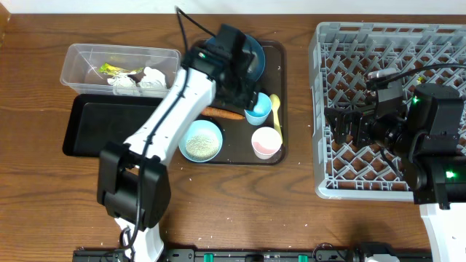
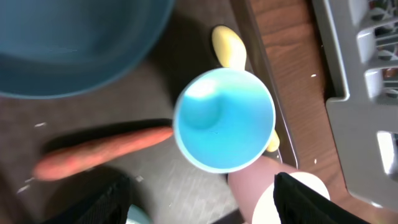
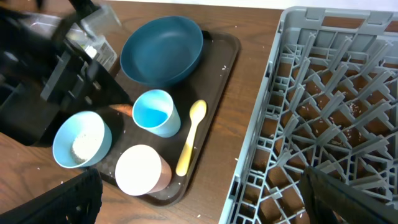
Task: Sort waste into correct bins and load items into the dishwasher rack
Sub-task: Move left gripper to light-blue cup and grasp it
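The light blue cup's rim (image 1: 247,110) (image 2: 178,138), on the side facing the orange carrot, is the next place my left gripper needs to go to and close on.
My left gripper (image 1: 239,93) hangs open and empty over the dark brown serving tray (image 1: 240,149), just above the orange carrot (image 1: 226,113) and beside the light blue cup (image 1: 258,109). In the left wrist view the cup (image 2: 224,127) stands upright ahead of the fingers (image 2: 199,190), with the carrot (image 2: 99,152) to its left. The dark blue plate (image 1: 255,54), yellow spoon (image 1: 275,109), pink cup (image 1: 266,142) and pale blue bowl (image 1: 202,140) holding rice are on the same tray. My right gripper (image 1: 341,125) is open and empty over the grey rack (image 1: 317,145).
The clear tub (image 1: 73,69) at the back left holds white napkins (image 1: 142,80) and a yellow-green wrapper (image 1: 113,69). The shallow black tray (image 1: 102,127) lies in front of it. A few rice grains lie on the brown tray and the table.
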You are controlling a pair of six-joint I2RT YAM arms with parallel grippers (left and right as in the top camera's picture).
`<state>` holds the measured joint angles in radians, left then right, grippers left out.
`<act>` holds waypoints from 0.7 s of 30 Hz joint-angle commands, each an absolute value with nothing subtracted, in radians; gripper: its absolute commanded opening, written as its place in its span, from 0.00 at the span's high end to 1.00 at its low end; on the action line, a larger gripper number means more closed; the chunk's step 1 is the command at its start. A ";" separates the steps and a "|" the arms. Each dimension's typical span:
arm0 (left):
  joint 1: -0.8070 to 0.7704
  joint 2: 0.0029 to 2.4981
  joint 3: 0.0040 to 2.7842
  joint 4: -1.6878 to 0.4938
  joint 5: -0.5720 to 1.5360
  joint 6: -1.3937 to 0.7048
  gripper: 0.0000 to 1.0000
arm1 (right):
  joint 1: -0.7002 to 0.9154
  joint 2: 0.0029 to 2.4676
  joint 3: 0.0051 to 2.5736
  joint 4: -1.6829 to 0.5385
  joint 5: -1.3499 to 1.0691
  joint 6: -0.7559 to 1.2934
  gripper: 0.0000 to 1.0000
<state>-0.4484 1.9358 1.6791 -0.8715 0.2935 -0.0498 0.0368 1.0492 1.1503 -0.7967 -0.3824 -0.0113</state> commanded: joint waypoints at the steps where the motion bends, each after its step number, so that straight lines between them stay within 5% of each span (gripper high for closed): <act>1: -0.463 1.948 1.627 -0.824 0.263 -0.102 0.25 | 0.043 1.062 1.171 -0.800 -0.393 -0.015 0.01; 17: -0.468 2.019 1.569 -0.685 0.112 -0.264 0.26 | 0.043 1.076 1.170 -0.806 -0.393 -0.016 0.01; 21: -0.468 2.046 1.569 -0.682 0.120 -0.267 0.40 | 0.043 1.076 1.170 -0.806 -0.393 -0.016 0.01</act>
